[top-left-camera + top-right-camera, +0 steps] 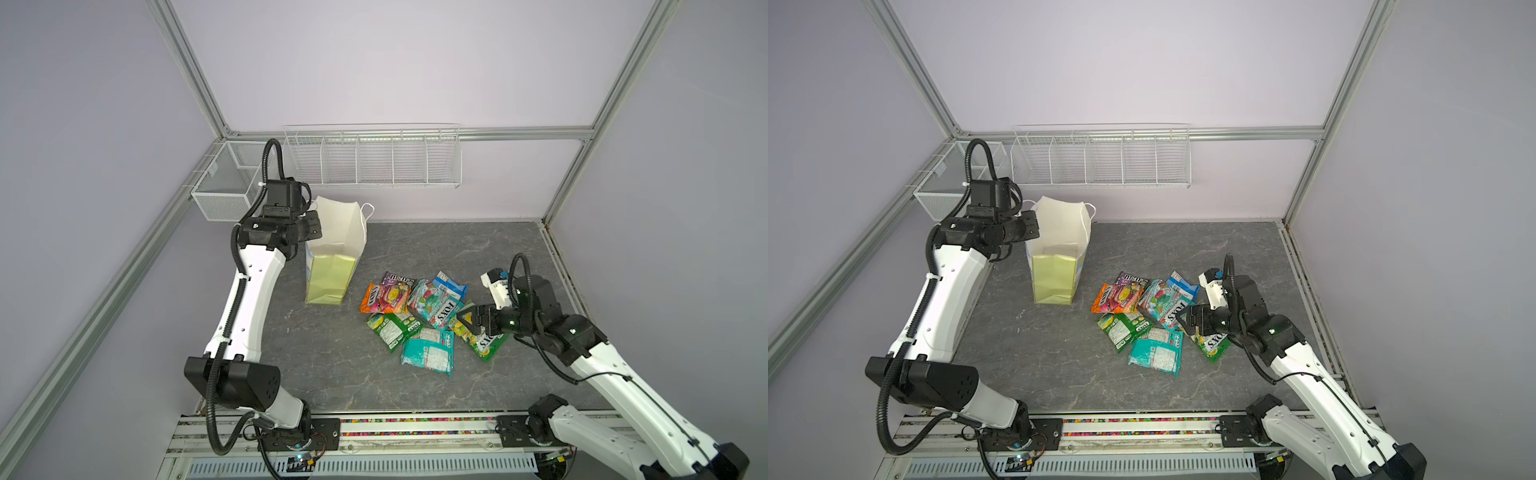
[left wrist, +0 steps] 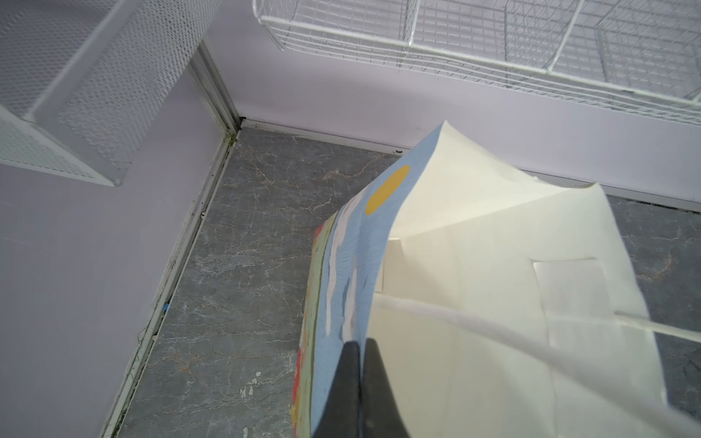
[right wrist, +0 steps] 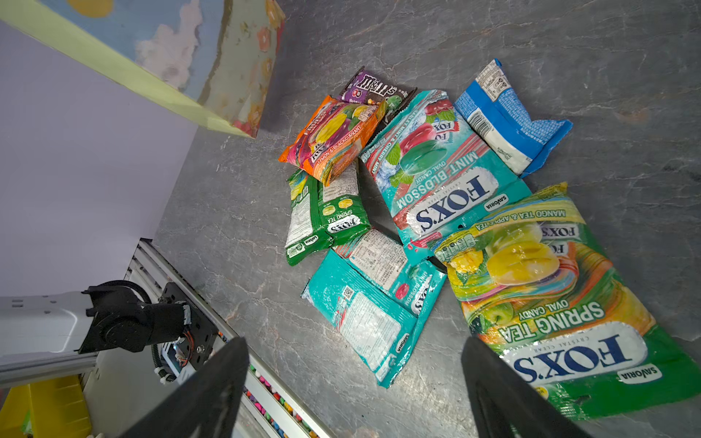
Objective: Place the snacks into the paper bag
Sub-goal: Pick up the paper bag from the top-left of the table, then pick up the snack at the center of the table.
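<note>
My right gripper should move to close on the FOX'S logo end (image 1: 411,327) (image 3: 346,225) of the green packet, the end that is sticking out from underneath the orange packet.
The paper bag (image 1: 332,278) stands upright and open at the back left of the grey table. My left gripper (image 2: 362,345) is shut on the rim of its blue printed face (image 2: 356,242), and a white cord handle (image 2: 455,318) crosses the white inside. The snacks lie in a loose overlapping heap to the bag's right: orange (image 1: 380,299), purple (image 1: 399,280), teal (image 1: 432,305), blue (image 1: 451,284), green (image 1: 392,330), a second teal (image 1: 428,351) and yellow-green (image 3: 550,303). My right gripper (image 3: 352,341) hangs open just above the heap's right side, one finger over the yellow-green packet.
A white wire rack (image 1: 374,162) hangs on the back wall above the bag. A white mesh basket (image 1: 222,195) hangs on the left wall beside my left wrist. A rail with coloured beads (image 1: 415,422) runs along the table's front edge.
</note>
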